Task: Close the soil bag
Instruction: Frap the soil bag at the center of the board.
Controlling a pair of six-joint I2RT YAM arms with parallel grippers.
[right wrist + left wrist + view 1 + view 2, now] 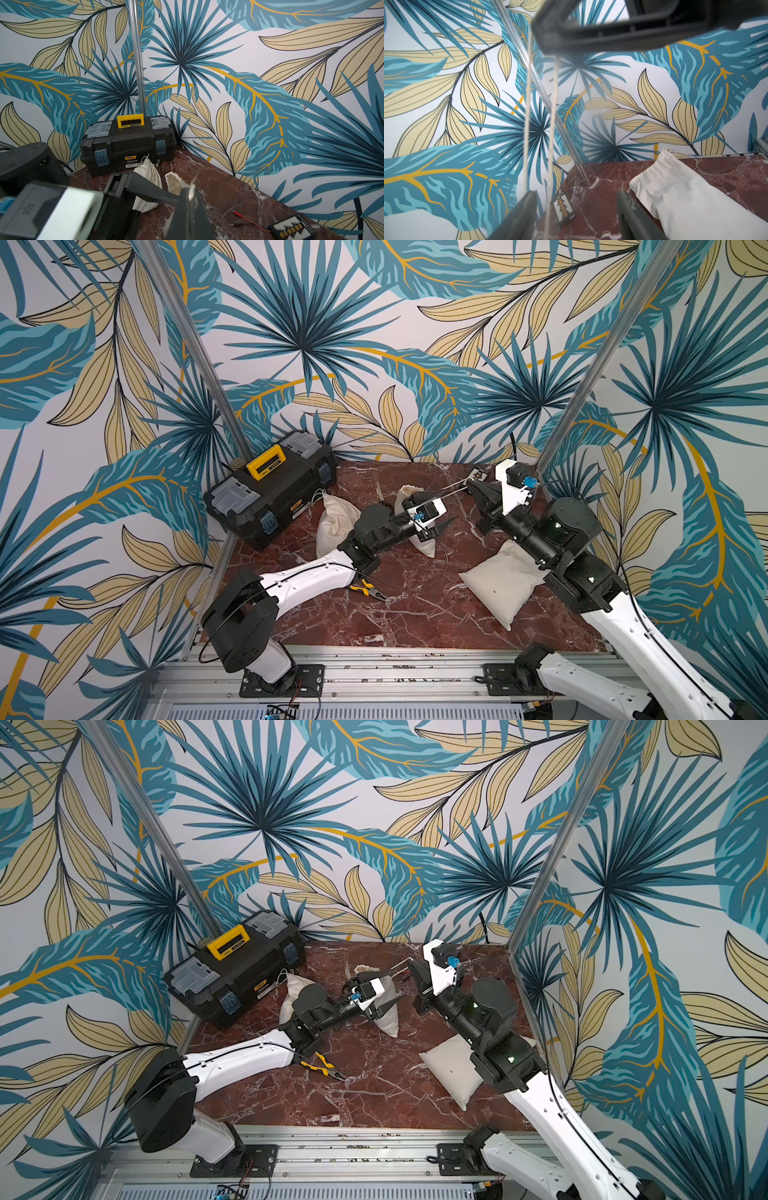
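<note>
The soil bag's opening still gapes, drawstring taut in my right gripper, so I will pinch the bag's opening at the drawstring [411,491] with my left gripper and pull away.
The cream soil bag [426,545] lies mid-table in both top views, its gathered mouth [409,491] toward the back wall. My left gripper [451,516] hovers over the bag, open. In the left wrist view its fingers [525,207] stand wide apart, and two strands of the drawstring [552,135] run taut between them up to the right gripper's finger. My right gripper [468,486] is behind and right of the bag, shut on the drawstring [455,485]. The right wrist view shows cream cord pinched at its tip [192,191], just past the ruffled bag mouth [173,182].
A black toolbox [270,485] with a yellow handle stands at the back left, a second cream bag [332,518] against it. A third bag [503,580] lies under my right arm. Yellow-handled pliers [368,589] lie near the left arm. A small charging board [480,475] sits at the back.
</note>
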